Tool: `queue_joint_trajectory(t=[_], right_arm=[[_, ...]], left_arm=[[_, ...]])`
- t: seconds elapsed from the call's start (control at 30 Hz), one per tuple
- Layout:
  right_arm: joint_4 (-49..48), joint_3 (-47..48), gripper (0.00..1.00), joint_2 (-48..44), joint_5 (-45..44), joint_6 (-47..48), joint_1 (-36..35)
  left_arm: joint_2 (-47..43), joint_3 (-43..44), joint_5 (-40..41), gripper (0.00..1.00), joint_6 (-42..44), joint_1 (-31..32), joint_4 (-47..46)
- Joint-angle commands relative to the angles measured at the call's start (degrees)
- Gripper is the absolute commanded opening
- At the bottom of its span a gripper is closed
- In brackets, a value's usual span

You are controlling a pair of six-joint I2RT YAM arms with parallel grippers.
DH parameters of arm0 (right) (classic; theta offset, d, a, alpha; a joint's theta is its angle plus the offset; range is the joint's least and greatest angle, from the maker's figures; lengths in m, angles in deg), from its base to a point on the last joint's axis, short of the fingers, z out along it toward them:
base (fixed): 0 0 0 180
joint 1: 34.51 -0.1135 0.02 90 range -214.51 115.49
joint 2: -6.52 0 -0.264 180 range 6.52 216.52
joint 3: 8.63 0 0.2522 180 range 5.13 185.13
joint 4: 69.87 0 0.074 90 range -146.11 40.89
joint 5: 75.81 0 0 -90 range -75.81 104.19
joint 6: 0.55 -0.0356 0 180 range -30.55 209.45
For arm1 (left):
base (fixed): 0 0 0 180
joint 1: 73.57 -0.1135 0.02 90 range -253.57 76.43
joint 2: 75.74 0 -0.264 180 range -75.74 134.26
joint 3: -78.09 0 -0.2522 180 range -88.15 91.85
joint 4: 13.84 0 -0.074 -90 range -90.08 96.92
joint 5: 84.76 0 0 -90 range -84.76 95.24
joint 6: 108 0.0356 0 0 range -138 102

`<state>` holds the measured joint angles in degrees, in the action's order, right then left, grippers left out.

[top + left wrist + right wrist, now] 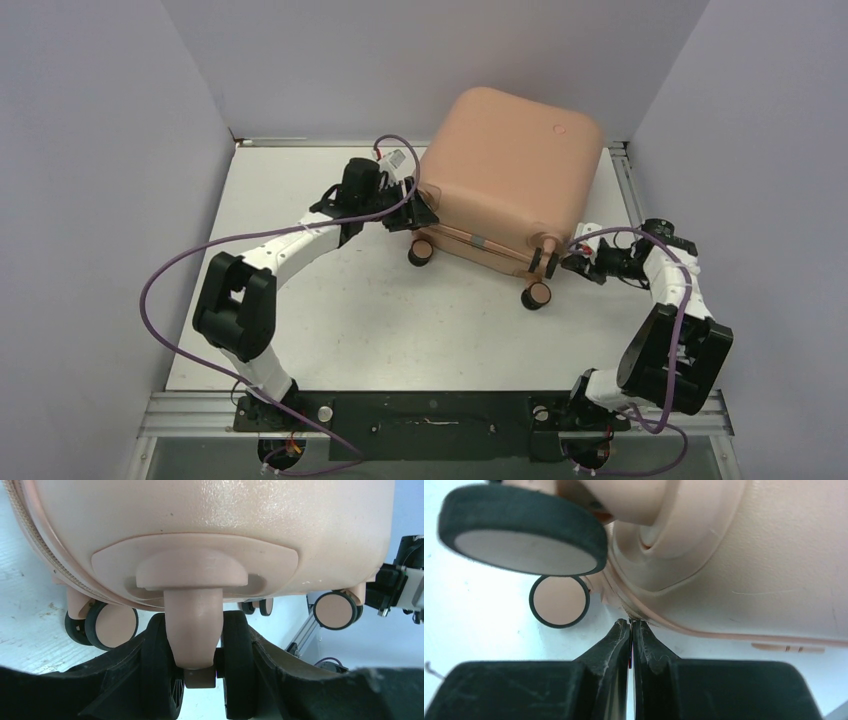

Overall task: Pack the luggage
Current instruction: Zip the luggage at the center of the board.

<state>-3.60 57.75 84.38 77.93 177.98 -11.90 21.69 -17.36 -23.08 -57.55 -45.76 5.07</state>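
Observation:
My left gripper is going to put the luggage down and let go of it on the back middle of the white table (453, 170), near the lilac back wall.
The luggage (510, 170) is a closed peach-pink hard-shell suitcase at the back right of the white table (330, 320), with its wheels toward the arms. My left gripper (418, 212) is at its left corner, shut on a twin caster wheel (237, 650); the black tyres sit between its fingers (125, 675) under the shell (210, 525). My right gripper (562, 262) is at the right corner beside another wheel (537, 294). Its tips (630, 625) press together at the zipper seam (684, 627), with a thin dark sliver, seemingly the zipper pull, pinched between them.
Lilac walls close in the table on three sides. An aluminium rail (622, 180) runs along the right edge behind the luggage. Purple cables (180, 265) loop off both arms. Two more wheels (519, 530) (559, 601) hang close to my right fingers.

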Motion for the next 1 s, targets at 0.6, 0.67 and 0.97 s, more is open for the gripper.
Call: queue_joint_trajectory(t=[0.6, 0.67, 0.97], right_arm=[[27.78, 2.28, 0.05, 2.40, 16.53, 13.91, -8.40], [27.37, 1.32, 0.05, 1.84, 16.41, 13.82, -11.44], [0.16, -2.99, 0.05, -3.91, 10.55, -14.49, -12.93]], left_arm=[[-0.57, 5.60, -4.74, 0.00, -1.44, 1.42, -9.79], [-0.81, 5.38, -4.73, 0.00, -1.72, 0.91, -10.25], [-0.69, 4.25, -4.56, 0.00, -2.27, 0.93, -11.66]])
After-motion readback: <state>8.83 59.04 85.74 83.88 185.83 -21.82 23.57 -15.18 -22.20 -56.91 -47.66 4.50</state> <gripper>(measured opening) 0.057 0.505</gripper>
